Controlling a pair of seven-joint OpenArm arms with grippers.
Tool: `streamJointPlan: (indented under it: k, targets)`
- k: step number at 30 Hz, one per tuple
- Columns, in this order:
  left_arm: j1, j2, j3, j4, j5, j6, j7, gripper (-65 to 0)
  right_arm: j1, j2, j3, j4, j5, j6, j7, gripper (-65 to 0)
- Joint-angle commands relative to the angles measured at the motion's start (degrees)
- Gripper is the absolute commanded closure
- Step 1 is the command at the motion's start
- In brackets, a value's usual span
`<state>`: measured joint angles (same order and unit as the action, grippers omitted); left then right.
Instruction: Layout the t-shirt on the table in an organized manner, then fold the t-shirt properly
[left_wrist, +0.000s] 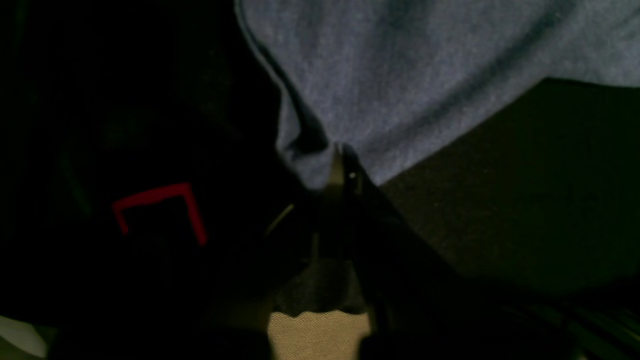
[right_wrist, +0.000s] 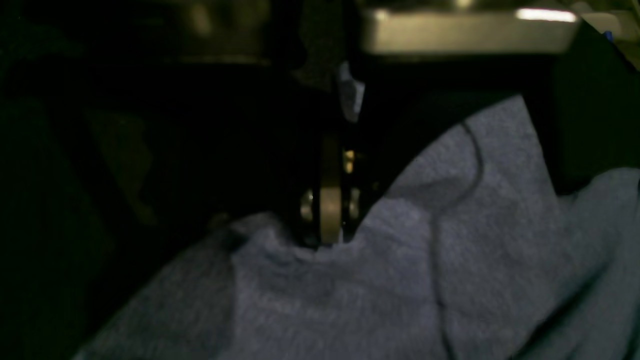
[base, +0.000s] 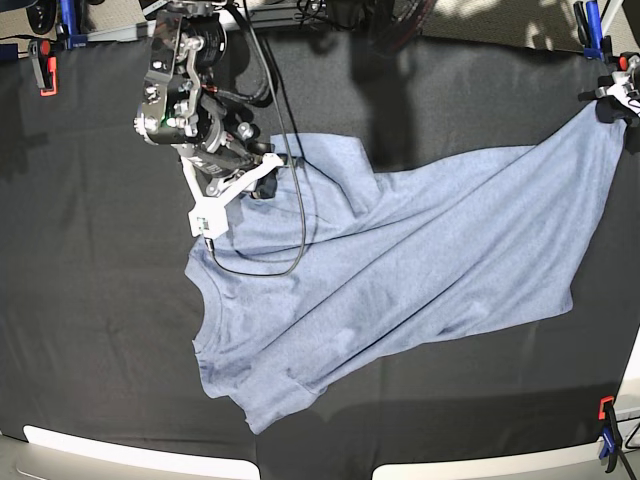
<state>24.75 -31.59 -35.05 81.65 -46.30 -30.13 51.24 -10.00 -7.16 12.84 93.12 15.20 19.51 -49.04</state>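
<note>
Next, my right gripper will pull the t-shirt's bunched fold, now at the shirt's edge nearest my base, toward the edge (base: 167, 118) of the table nearest my base, where the cloth will slip out of its still-closed fingers.
The blue-grey t-shirt (base: 400, 260) lies crumpled and slanted across the black table (base: 100, 300), one end pulled toward the far right corner. There my left gripper (base: 612, 103) is shut on a corner of the cloth; the left wrist view shows its fingertips (left_wrist: 343, 162) pinching the t-shirt (left_wrist: 400, 75) edge. My right gripper (base: 262, 182) sits at the shirt's far left edge. In the right wrist view its jaws (right_wrist: 327, 232) are shut on a bunched fold of the t-shirt (right_wrist: 400, 280).
A black cable (base: 292, 255) from the right arm loops over the shirt. Red clamps (base: 44, 62) and blue clamps (base: 590, 25) hold the table's cloth at the corners. A light rim (base: 130, 455) runs along the near edge.
</note>
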Motion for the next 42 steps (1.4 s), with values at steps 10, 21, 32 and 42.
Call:
streamJointPlan:
  k: [10, 21, 32, 42]
  targets:
    - [0.0, -1.3, -0.6, 0.8, -0.8, -0.4, 0.9, 0.0, -11.1, 2.5, 0.0, 16.4, -5.4, 0.2, -3.5, 0.0]
    - [0.2, -1.3, -0.6, 0.8, -11.5, -5.3, 9.9, 0.0, -21.6, 4.1, 9.0, 23.8, -7.0, 0.2, -3.5, 0.0]
    - [0.2, -1.3, -0.6, 0.8, -15.7, -6.9, 13.9, 0.0, -24.5, 7.1, 14.7, 24.0, -6.3, 0.2, -3.8, 0.0]
    - [0.2, -3.1, -0.6, 0.8, -16.0, -8.2, 17.9, -23.9, -24.4, 12.2, 18.7, 24.0, -4.1, 0.2, -3.6, 0.0]
